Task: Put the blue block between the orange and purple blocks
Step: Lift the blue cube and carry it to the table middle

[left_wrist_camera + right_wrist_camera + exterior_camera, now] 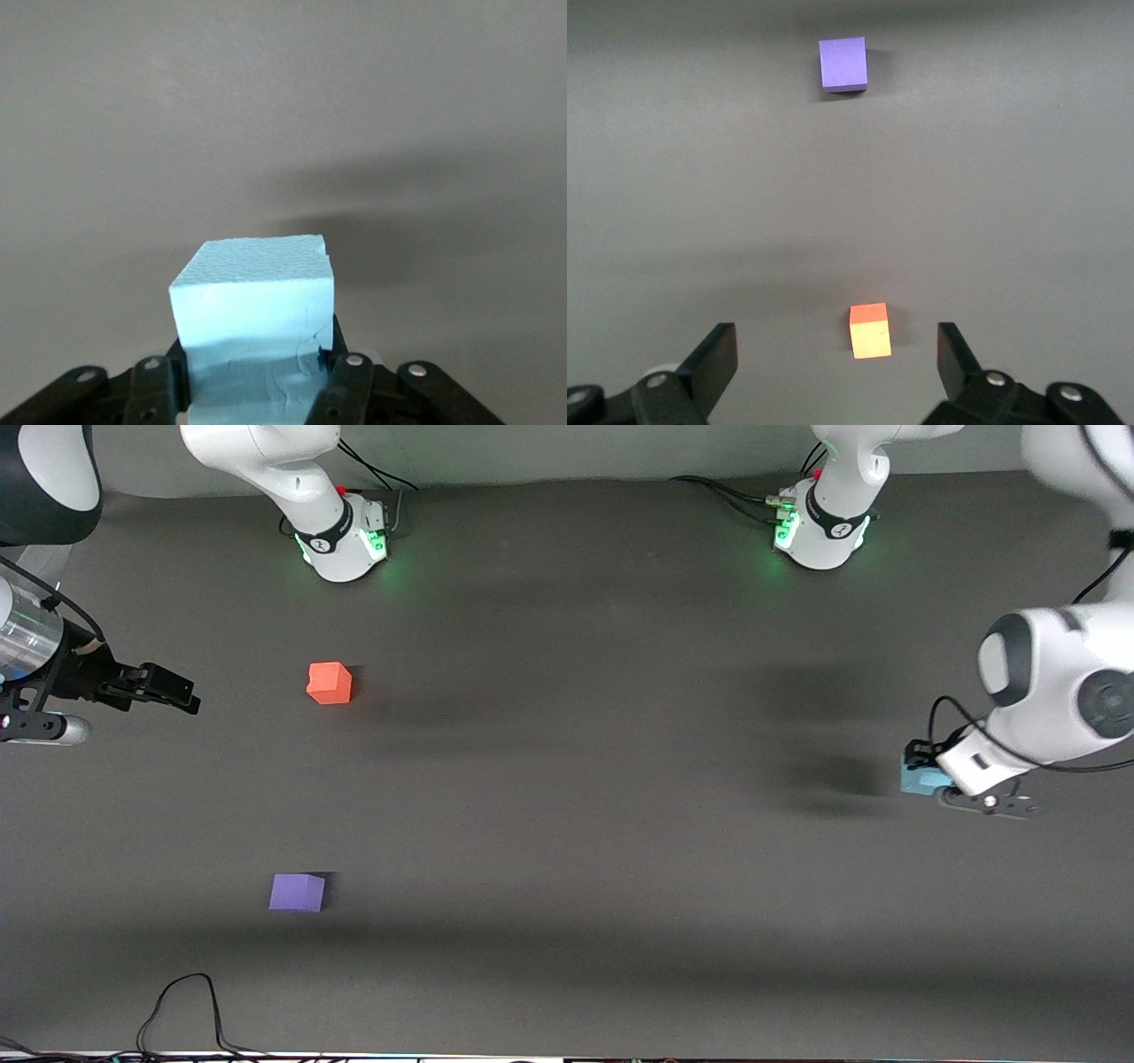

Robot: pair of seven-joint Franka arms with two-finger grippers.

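Observation:
The left gripper should set the light blue block down on the bare table roughly midway [575, 729] between itself and the orange block. The light blue block is still over the table.
The light blue block [917, 783] is clamped in my left gripper [927, 776], over the table at the left arm's end. In the left wrist view the block [252, 292] fills the space between the fingers of the gripper [257, 376]. The orange block [330, 683] sits toward the right arm's end. The purple block [297, 892] sits nearer the front camera than it. My right gripper [190, 696] is open and empty, hovering beside the orange block. The right wrist view shows the orange block [869, 330] between the spread fingers of the gripper [837, 345], with the purple block [843, 64] farther off.
The two arm bases [341, 536] [819, 527] stand at the table's back edge. A black cable [182, 1001] loops on the table near the front edge, nearer the camera than the purple block.

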